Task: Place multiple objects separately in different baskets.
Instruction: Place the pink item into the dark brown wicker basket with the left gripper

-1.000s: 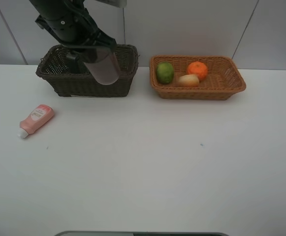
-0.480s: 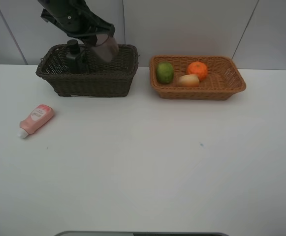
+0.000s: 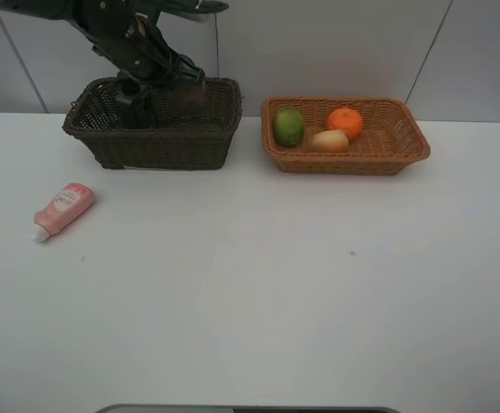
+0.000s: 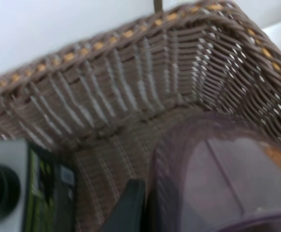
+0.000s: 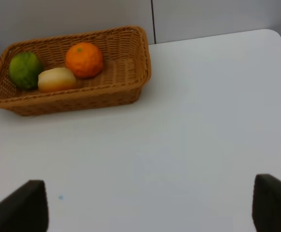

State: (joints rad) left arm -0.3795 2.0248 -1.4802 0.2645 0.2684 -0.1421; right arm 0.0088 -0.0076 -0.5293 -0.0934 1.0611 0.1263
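Observation:
My left gripper should lower the pinkish cup further and then release it on the dark brown basket's bottom (image 3: pixel 188 113) (image 4: pixel 183 193), next to the dark green pump bottle. The cup is still too high inside that basket to let go now.
My left gripper (image 3: pixel 170 77) reaches down into the dark brown basket (image 3: pixel 146 148), shut on the rim of the translucent pinkish cup (image 4: pixel 217 179), which is still held above the bottom near the basket's right end. One dark finger (image 4: pixel 130 205) shows against the cup's wall. The dark green pump bottle (image 3: pixel 132 101) stands in the same basket, to the left of the cup. The pink tube (image 3: pixel 63 209) lies on the table at the left. The lime (image 3: pixel 289 126), the orange (image 3: pixel 345 122) and the peach-like fruit (image 3: pixel 329 141) rest in the light tan basket (image 3: pixel 353 161). My right gripper (image 5: pixel 152 205) hangs open and empty over bare table.
The two baskets stand side by side at the back of the white table (image 3: pixel 258 284), close to the wall. The right wrist view shows the tan basket (image 5: pixel 82 96) ahead and to one side of the open fingers.
My left gripper carried the cup from the front rim of the dark basket back, then lowered it inside. The right gripper has stayed still.

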